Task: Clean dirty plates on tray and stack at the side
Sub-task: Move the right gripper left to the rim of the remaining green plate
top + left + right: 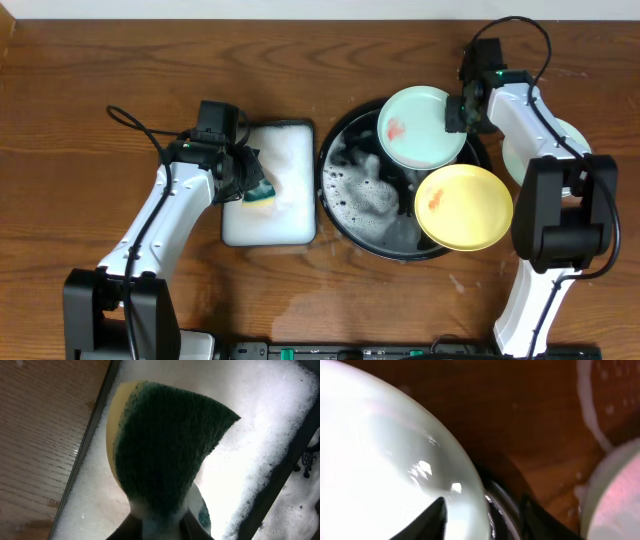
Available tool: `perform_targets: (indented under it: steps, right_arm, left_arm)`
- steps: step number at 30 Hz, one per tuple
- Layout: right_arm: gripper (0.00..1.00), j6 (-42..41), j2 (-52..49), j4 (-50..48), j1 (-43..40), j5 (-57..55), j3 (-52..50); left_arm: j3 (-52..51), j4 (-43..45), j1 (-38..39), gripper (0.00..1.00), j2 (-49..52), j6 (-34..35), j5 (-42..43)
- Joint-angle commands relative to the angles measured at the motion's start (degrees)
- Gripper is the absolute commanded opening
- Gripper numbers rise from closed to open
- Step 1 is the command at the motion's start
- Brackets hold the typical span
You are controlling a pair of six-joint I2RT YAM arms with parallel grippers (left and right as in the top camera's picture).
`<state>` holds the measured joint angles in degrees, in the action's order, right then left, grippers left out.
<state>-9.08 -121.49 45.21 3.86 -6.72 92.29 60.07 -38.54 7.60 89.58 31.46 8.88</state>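
Next, my left gripper releases the green-and-yellow sponge on the foam in the near half of the white tray (264, 205).
The black tray (345, 200) holds suds, a mint-green plate (420, 125) with a red smear leaning on its far rim, and at its right a yellow plate (463, 207) with a smear. A second mint plate (511, 160) lies on the wood to the right, mostly under the right arm. My right gripper (458, 112) is open, its fingers (485, 515) straddling the right rim of the mint plate (380, 460) above the tray's rim (500, 495). My left gripper (245, 180) is shut on a green-and-yellow sponge (170, 445) over the foamy white tray (270, 225).
The white rectangular tray (260, 420) full of foam stands left of the black tray. Soapy whitish rings (590, 410) mark the wood at the right, beside the plate lying there (615, 495). Cables trail from both arms.
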Motion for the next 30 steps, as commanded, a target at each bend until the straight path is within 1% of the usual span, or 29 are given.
perform_targets:
  steps: [1,4,8,12,15,20,23,24,28,30]
  right_arm:
    - [0.38,-4.79,-1.14,1.86,-0.92,0.66,0.61]
    - [0.38,-6.71,-1.09,2.86,-0.70,3.10,0.61]
    - [0.39,-11.28,-1.09,5.42,-0.37,3.50,0.61]
    - [0.39,-12.90,-1.11,7.28,-0.39,7.26,0.61]
    - [0.39,-14.49,-1.11,8.22,-0.37,8.11,0.59]
    - [0.36,-17.16,-1.16,6.69,-0.39,8.07,-1.09]
    - [0.31,-18.78,-1.16,4.24,-0.39,8.31,-3.06]
    - [0.29,-18.78,-1.16,3.67,-0.39,8.41,-3.50]
    - [0.29,-18.75,-1.16,2.89,-0.24,9.16,-4.22]
    - [0.26,-18.75,-1.16,2.84,0.17,9.18,-4.28]
  left_arm:
    - [-0.63,0.11,-0.13,0.08,0.37,-0.37,0.17]
    - [-0.63,0.33,-0.13,0.08,0.37,-0.37,0.17]
    - [-0.63,0.28,-0.13,0.08,0.37,-0.37,0.17]
    - [-0.63,0.33,-0.13,0.08,0.37,-0.35,0.17]
    - [-0.63,0.46,-0.13,0.08,0.37,-0.35,0.17]
    - [-0.63,0.48,-0.13,0.08,0.37,-0.33,1.25]
    - [-0.63,0.46,-0.13,0.08,0.37,-0.35,1.22]
    - [-0.63,0.48,-0.13,0.08,0.37,-0.37,1.22]
    - [-0.63,0.50,-0.13,0.08,0.37,-0.37,1.22]
    - [-0.63,0.55,-0.13,0.08,0.37,-0.35,1.22]
